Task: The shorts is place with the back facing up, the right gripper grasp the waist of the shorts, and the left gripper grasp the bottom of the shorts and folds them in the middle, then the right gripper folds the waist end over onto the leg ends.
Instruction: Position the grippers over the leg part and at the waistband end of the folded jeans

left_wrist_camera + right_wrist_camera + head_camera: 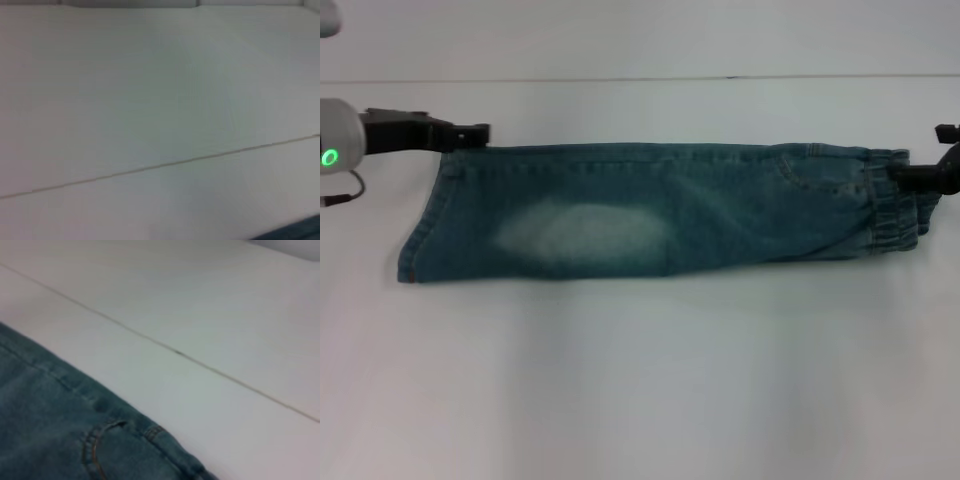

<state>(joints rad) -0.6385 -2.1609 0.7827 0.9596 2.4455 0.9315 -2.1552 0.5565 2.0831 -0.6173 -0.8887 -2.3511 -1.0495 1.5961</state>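
Next, my right gripper moves next to the near corner of the ruffled waist (908,243) of the jeans and closes there.
The jeans (650,215) lie folded in half lengthwise across the white table, a long blue denim strip with a pale bleached patch. The leg ends (422,225) point to the left and the ruffled waist (890,215) to the right. My left gripper (470,132), on its silver cuff with a green light, sits at the far corner of the leg ends. The right gripper (910,176) reaches in from the right edge and overlaps the far end of the waist. The right wrist view shows the denim (60,430) with its pocket stitching close up. Only a dark sliver of the jeans (300,232) shows in the left wrist view.
The white table (640,380) extends in front of the jeans. A thin seam (620,79) runs across the table behind them, seen also as a line in both wrist views.
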